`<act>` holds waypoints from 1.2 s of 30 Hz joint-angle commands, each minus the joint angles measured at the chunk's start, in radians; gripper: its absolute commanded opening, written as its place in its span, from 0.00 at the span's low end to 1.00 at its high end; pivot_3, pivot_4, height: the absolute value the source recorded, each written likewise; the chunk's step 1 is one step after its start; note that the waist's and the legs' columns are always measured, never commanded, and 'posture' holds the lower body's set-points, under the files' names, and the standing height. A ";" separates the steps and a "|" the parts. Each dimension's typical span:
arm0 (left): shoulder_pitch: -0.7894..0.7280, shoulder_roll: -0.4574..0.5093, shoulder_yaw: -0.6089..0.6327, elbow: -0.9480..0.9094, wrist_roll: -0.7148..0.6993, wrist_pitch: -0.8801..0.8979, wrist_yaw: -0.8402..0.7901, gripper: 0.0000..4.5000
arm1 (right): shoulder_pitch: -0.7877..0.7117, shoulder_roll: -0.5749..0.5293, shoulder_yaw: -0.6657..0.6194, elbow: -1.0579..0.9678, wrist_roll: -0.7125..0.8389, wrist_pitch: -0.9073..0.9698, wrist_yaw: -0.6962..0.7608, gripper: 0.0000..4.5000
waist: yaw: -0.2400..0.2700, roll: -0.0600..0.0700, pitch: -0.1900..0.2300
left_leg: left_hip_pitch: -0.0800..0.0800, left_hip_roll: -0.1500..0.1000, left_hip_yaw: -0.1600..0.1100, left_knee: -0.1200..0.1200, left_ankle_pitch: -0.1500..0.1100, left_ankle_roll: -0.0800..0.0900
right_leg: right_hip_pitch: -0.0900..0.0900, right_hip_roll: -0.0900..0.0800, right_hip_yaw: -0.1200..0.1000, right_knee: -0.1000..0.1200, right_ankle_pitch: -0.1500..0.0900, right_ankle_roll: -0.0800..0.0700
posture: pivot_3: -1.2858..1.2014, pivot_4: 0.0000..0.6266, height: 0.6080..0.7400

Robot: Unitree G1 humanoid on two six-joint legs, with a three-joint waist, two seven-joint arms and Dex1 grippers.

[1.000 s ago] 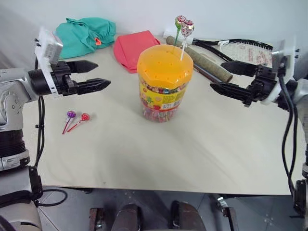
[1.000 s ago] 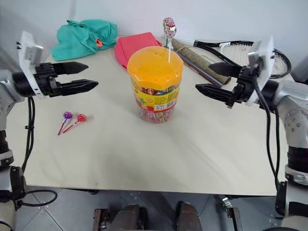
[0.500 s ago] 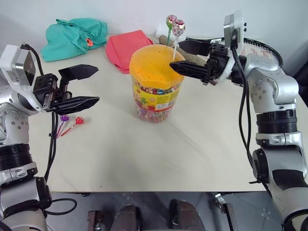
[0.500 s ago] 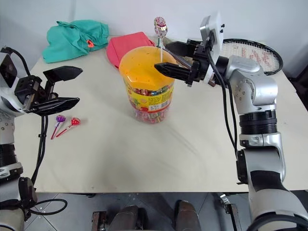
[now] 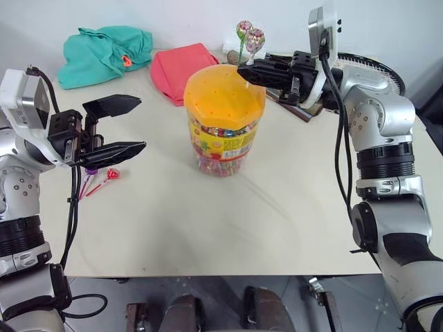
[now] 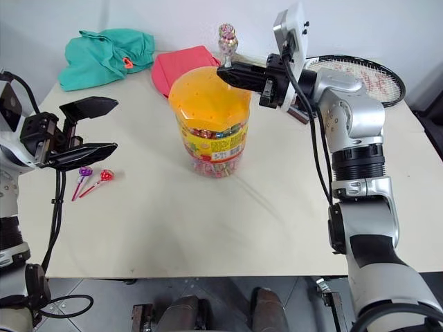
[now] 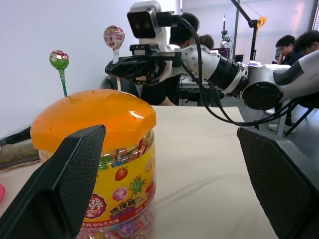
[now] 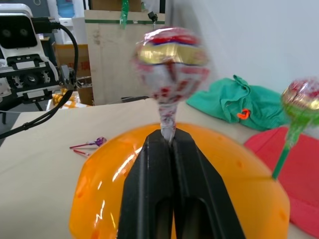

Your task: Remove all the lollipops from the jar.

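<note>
I need to use my right gripper to set the pinkish-silver lollipop down on the bare table [image 5: 338,183] in front of the racket.
The jar [image 5: 223,131], clear with an orange holed lid [image 5: 223,97], stands mid-table. Two lollipops rise over its far side: one on a green stick [image 5: 243,29] and a pinkish-silver one on a white stick [image 5: 255,36]. My right gripper [image 5: 241,69] reaches in level over the lid and is shut on the white stick just under the pinkish-silver head [image 8: 169,55]. The stick's lower end is hidden. A purple lollipop [image 5: 91,171] and a red one [image 5: 113,173] lie on the table at the left. My left gripper [image 5: 140,124] hovers open above them, left of the jar.
A green cloth [image 5: 104,45] and a red cloth [image 5: 181,66] lie at the back left. A racket [image 6: 360,72] lies at the back right behind my right arm. Several seated people [image 7: 294,47] show in the background of the left wrist view.
My right arm swung in from the right to the jar's lid, and its fingers closed on the white-stick lollipop. The left gripper drew back slightly and stayed open.
</note>
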 commanded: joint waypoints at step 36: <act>-0.144 0.101 -0.095 0.253 0.084 -0.067 -0.136 1.00 | 0.759 -0.385 -0.278 -0.505 -0.062 0.767 -0.609 0.29 | 0.018 0.000 0.000 | -0.001 0.000 0.005 0.000 0.000 0.000 | -0.002 0.000 0.002 -0.002 0.000 0.000 | 0.52 0.24 1.00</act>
